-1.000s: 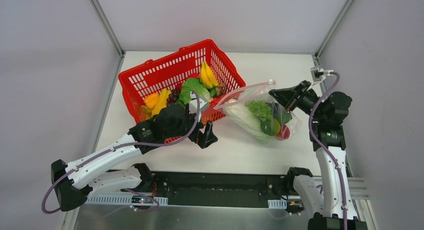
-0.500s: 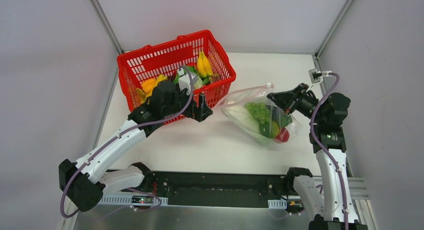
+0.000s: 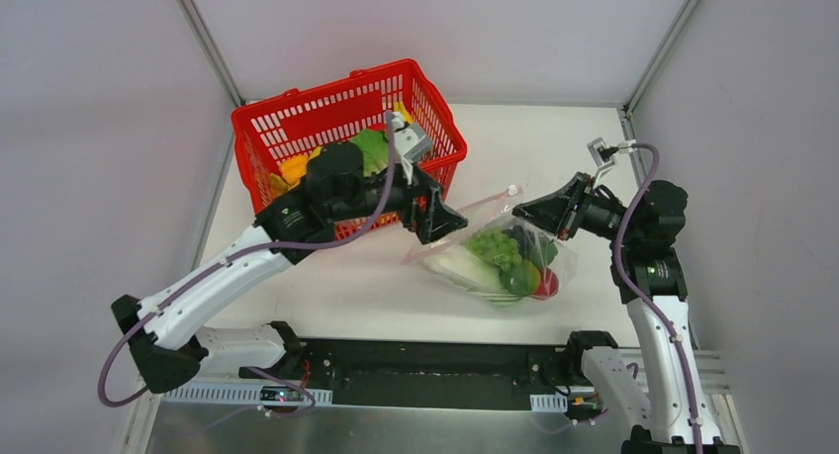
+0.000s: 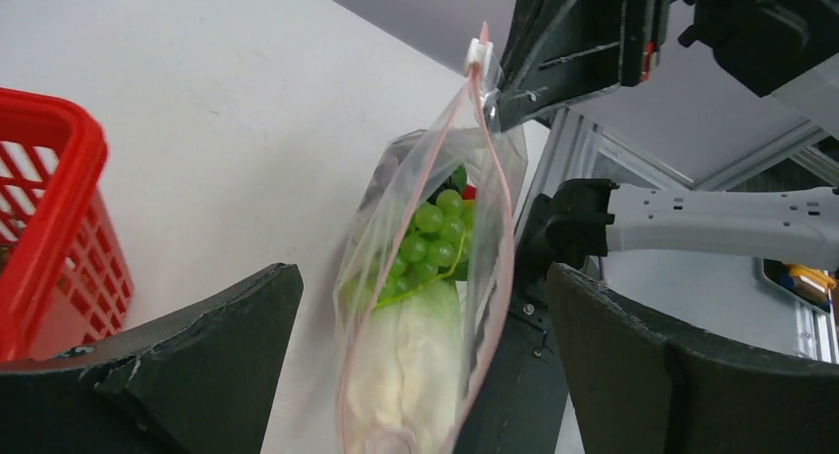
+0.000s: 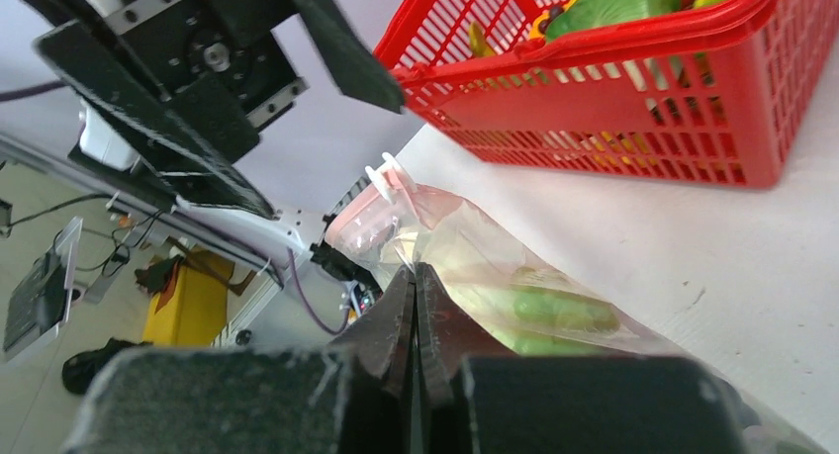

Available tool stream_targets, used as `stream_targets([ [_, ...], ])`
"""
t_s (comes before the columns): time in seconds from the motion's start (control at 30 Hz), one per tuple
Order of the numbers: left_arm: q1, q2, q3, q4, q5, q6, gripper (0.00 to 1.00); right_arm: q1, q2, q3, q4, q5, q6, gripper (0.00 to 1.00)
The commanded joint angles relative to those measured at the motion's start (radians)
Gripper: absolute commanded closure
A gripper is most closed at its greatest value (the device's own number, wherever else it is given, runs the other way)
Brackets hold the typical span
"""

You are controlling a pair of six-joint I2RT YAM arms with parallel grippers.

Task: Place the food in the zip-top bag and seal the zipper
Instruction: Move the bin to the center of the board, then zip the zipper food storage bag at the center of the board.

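My right gripper is pinching clear plastic below the pink zipper, so my left gripper will hold the zipper while my right gripper takes the zipper's slider end (image 3: 512,190).
The clear zip-top bag (image 3: 495,261) lies right of centre and holds green grapes (image 3: 492,244), a long white-green cabbage (image 3: 457,266) and red and green fruit. My right gripper (image 3: 531,209) is shut on the bag's mouth edge and holds it up; the right wrist view shows its jaws (image 5: 416,272) pinched on the plastic (image 5: 514,276). My left gripper (image 3: 442,221) is open, with its jaws on either side of the bag's left end, not touching it. In the left wrist view (image 4: 420,276) the bag (image 4: 416,365), the pink zipper strip (image 4: 501,227) and a white slider (image 4: 479,52) show.
The red mesh basket (image 3: 297,123) stands at the back left, behind the left arm, and holds leafy greens (image 3: 371,145) and yellow-orange fruit (image 3: 294,167). It also shows in the right wrist view (image 5: 643,88). Grey walls close in the table on three sides.
The basket shifted back and left. My left arm swung from the basket's front right to the bag's mouth. My right gripper pulled the bag a little leftward and nearer.
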Motion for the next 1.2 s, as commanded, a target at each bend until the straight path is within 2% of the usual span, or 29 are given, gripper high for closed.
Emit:
stream_targets([
  [0.0,-0.036,0.124,0.075,0.048,0.055,-0.011,0.01,0.038,-0.001,0.065,0.021,-0.05,-0.023,1.0],
  [0.23,-0.063,0.224,0.136,0.032,0.01,0.012,0.01,0.091,0.028,0.073,-0.051,-0.023,-0.095,1.0],
  [0.33,-0.065,0.237,0.145,0.04,0.058,0.01,0.02,0.103,0.035,0.078,-0.077,-0.002,-0.12,1.0],
  [0.37,-0.072,0.243,0.151,0.026,0.07,0.017,0.06,0.106,0.037,0.081,-0.086,0.01,-0.127,1.0],
  [0.53,-0.081,0.247,0.135,-0.019,0.089,0.033,0.5,0.113,0.044,0.085,-0.087,0.02,-0.145,1.0],
  [0.6,-0.081,0.245,0.129,-0.035,0.098,0.038,0.64,0.112,0.051,0.094,-0.092,0.022,-0.157,1.0],
  [0.7,-0.081,0.236,0.117,-0.044,0.092,0.046,0.74,0.114,0.064,0.11,-0.102,0.003,-0.173,1.0],
  [0.8,-0.081,0.234,0.12,-0.044,0.086,0.053,0.9,0.114,0.066,0.115,-0.108,-0.006,-0.193,1.0],
  [0.83,-0.081,0.235,0.126,-0.043,0.086,0.054,0.98,0.115,0.066,0.117,-0.112,-0.017,-0.202,0.97],
  [0.93,-0.081,0.239,0.141,-0.033,0.085,0.053,1.0,0.114,0.072,0.125,-0.119,-0.063,-0.222,0.87],
  [1.1,-0.081,0.213,0.156,-0.013,0.099,0.059,1.0,0.114,0.096,0.185,-0.21,-0.019,-0.291,0.42],
  [1.17,-0.08,0.193,0.157,-0.018,0.112,0.075,1.0,0.112,0.113,0.227,-0.25,-0.001,-0.318,0.33],
])
